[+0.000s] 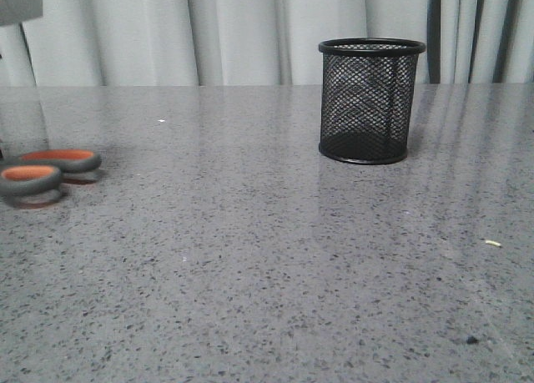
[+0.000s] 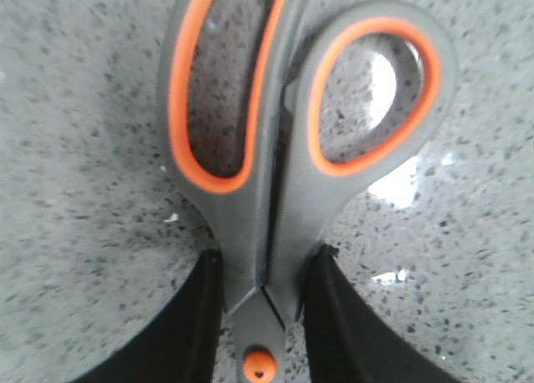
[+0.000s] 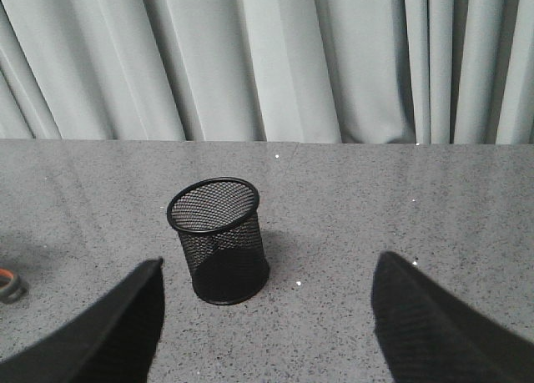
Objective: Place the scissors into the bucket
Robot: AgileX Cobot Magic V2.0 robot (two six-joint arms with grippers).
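I need to move my right gripper to the scissors' grey handles (image 1: 55, 171) (image 3: 10, 284) next and close it there, because my left gripper holds the scissors' neck.
The scissors (image 1: 50, 170) have dark grey handles lined in orange and show at the table's far left; the blades are out of that view. In the left wrist view my left gripper (image 2: 267, 254) is shut on the scissors' (image 2: 275, 191) neck, just above the orange pivot dot (image 2: 260, 366), one black finger (image 2: 196, 316) on each side. The black mesh bucket (image 1: 370, 99) stands upright at the back right, empty. My right gripper (image 3: 271, 266) is open wide and empty, with the bucket (image 3: 219, 239) a little ahead of it, nearer one finger. A handle tip (image 3: 8, 284) shows at that view's edge.
Grey curtains (image 1: 250, 32) hang behind the speckled table (image 1: 267, 274). A small pale crumb (image 1: 493, 243) and a dark speck (image 1: 471, 340) lie at the front right. A grey block (image 1: 18, 3) shows at the upper left corner.
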